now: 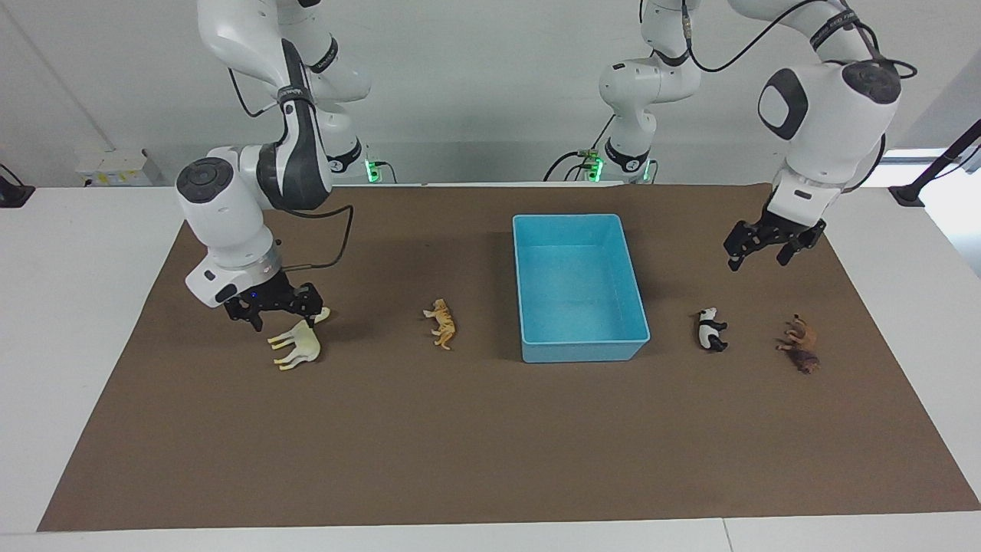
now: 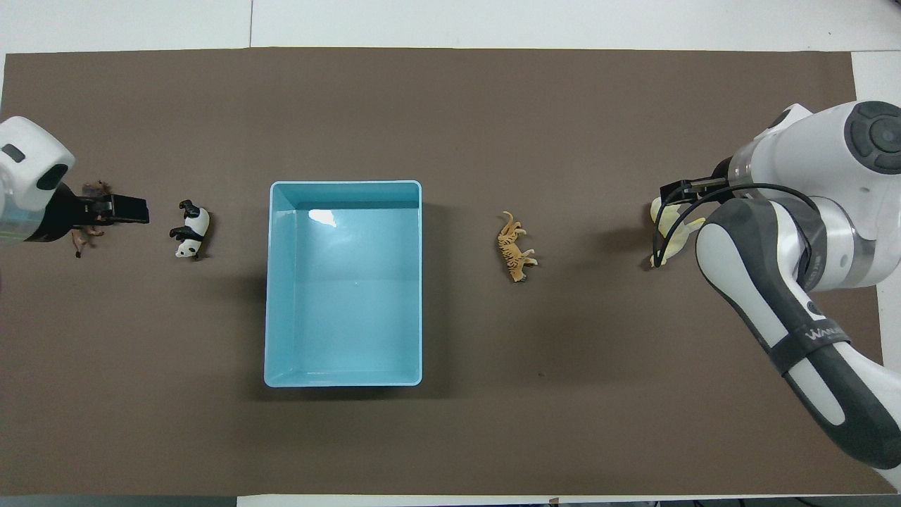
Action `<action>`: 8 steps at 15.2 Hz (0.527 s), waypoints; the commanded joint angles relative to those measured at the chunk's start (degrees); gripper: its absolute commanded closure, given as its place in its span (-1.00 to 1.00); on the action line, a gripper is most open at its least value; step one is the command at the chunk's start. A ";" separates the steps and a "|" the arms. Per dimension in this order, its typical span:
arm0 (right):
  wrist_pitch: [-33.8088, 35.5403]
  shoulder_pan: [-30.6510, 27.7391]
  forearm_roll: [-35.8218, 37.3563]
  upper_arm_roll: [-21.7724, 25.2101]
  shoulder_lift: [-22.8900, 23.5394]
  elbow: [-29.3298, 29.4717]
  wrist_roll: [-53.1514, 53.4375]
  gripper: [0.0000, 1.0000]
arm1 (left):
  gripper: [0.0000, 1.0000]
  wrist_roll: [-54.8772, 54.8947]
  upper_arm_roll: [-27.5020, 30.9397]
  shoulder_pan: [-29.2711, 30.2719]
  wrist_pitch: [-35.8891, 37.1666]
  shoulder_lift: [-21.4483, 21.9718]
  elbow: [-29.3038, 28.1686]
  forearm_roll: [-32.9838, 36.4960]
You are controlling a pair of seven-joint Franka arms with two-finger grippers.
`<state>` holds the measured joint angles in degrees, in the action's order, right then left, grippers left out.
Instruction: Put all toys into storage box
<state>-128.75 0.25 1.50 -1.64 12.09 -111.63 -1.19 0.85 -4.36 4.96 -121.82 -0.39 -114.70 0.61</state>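
Observation:
The robot's left gripper will next move to the panda beside the storage box and close on the panda's black shoulders (image 2: 186, 232).
The light-blue storage box (image 1: 567, 218) (image 2: 345, 184) stands empty on the middle of the mat. The cream llama (image 1: 297, 346) (image 2: 670, 236) lies on its side toward the right arm's end. My right gripper (image 1: 281, 322) (image 2: 676, 191) is open and raised well above the llama, with the head showing beside one finger. The orange tiger (image 1: 442, 324) (image 2: 516, 246) lies between the llama and the box. The panda (image 1: 710, 330) (image 2: 190, 230) and the brown lion (image 1: 799, 345) (image 2: 79, 238) lie toward the left arm's end. My left gripper (image 1: 766, 257) (image 2: 144, 210) is open and raised over the mat between them.
A brown mat (image 1: 475, 445) covers most of the white table (image 1: 69, 307). All four toys lie in a row level with the box's end farthest from the robots. A black stand (image 1: 931, 172) is at the table's corner by the left arm.

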 commanded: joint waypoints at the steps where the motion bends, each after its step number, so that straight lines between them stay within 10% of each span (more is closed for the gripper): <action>1: -3.25 -0.25 0.17 -0.21 1.43 -1.05 -4.51 -1.00 | -1.00 1.79 -0.39 0.14 -7.01 -6.10 -0.96 0.36; 8: -9.50 -0.25 0.17 -0.21 5.75 -3.50 -5.75 -1.00 | -1.00 0.39 -0.30 0.75 -14.50 -8.14 -9.91 0.27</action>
<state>-136.08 0.30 1.50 -1.64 17.75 -113.41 -5.57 1.40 -4.41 5.05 -133.61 -9.99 -120.26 0.61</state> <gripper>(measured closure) 0.000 0.000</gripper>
